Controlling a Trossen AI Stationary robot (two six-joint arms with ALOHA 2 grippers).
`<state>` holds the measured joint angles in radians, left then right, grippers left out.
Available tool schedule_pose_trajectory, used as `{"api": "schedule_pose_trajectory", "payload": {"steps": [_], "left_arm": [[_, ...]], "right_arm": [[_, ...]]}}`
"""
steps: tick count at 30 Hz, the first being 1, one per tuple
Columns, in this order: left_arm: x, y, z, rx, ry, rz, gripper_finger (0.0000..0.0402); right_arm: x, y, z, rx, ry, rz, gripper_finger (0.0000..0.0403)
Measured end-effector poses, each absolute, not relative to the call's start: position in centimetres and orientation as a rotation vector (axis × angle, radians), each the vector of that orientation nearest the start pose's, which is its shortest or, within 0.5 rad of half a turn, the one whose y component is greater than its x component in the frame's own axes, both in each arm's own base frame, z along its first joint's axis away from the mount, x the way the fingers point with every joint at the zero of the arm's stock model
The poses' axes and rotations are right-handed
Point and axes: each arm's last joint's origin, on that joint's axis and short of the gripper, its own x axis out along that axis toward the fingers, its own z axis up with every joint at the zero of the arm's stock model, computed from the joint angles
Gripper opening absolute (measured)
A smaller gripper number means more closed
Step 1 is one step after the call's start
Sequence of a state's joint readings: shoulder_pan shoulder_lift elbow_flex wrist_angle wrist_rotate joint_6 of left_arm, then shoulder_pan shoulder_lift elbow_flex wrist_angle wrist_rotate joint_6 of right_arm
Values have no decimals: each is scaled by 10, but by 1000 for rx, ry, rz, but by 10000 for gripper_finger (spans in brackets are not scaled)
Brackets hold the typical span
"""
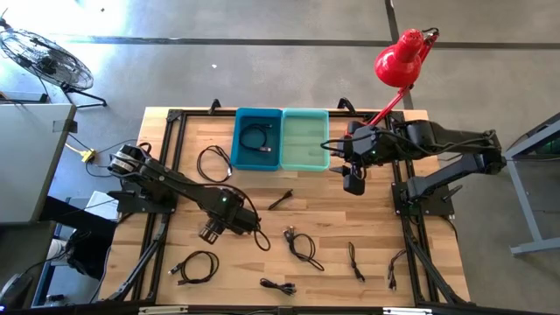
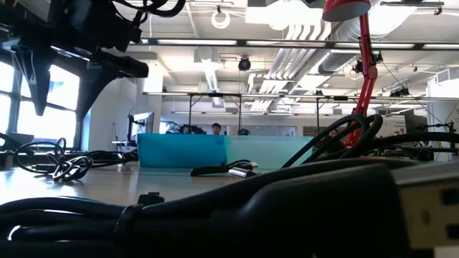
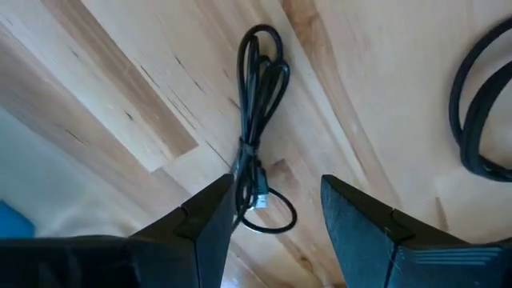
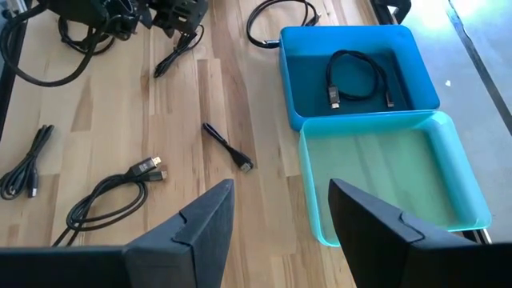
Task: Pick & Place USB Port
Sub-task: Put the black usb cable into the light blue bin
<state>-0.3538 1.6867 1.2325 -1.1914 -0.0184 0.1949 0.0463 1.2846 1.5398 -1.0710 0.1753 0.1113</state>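
Observation:
The tied black cable will next pass from my left gripper to my right gripper, which should close on it over the teal bin's near corner (image 1: 284, 165) (image 4: 303, 134) beside the blue bin.
A black USB cable (image 3: 258, 112), folded and tied in a bundle, lies flat on the wooden table. My left gripper (image 3: 276, 196) (image 1: 214, 229) is open above it, a finger on either side of its plug end (image 3: 260, 200). The arm hides this cable in the high view. My right gripper (image 4: 280, 200) (image 1: 353, 181) is open and empty, hovering over the table by the near edge of the teal bin (image 1: 304, 157). The blue bin (image 1: 241, 140) beside it holds one coiled black cable (image 1: 257, 140) (image 4: 356, 80). The teal bin (image 4: 384, 176) holds nothing.
Several more black cables lie loose on the table: a coil (image 1: 214, 162), a short one (image 1: 280, 199), a looped one (image 1: 302, 245) and others near the near edge (image 1: 197, 267). A red lamp (image 1: 402, 57) stands over the far right corner. Black frame rails (image 1: 171, 140) edge the table.

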Motion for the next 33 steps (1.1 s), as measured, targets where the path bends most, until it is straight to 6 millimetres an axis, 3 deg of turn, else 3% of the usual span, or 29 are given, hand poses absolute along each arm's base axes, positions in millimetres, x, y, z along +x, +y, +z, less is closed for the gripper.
{"api": "schedule_pose_trajectory", "payload": {"steps": [14, 27, 30, 33], "left_arm": [[263, -95, 180, 494, 1592, -386, 184], [260, -93, 150, 502, 1477, -363, 182], [258, -93, 147, 489, 1481, -354, 153], [256, -92, 146, 476, 1493, -349, 82]], "right_arm": [[233, 6, 407, 7, 804, -164, 197], [233, 6, 407, 7, 804, -164, 197], [233, 6, 407, 7, 804, -163, 197], [233, 6, 407, 7, 804, -163, 197]]}}
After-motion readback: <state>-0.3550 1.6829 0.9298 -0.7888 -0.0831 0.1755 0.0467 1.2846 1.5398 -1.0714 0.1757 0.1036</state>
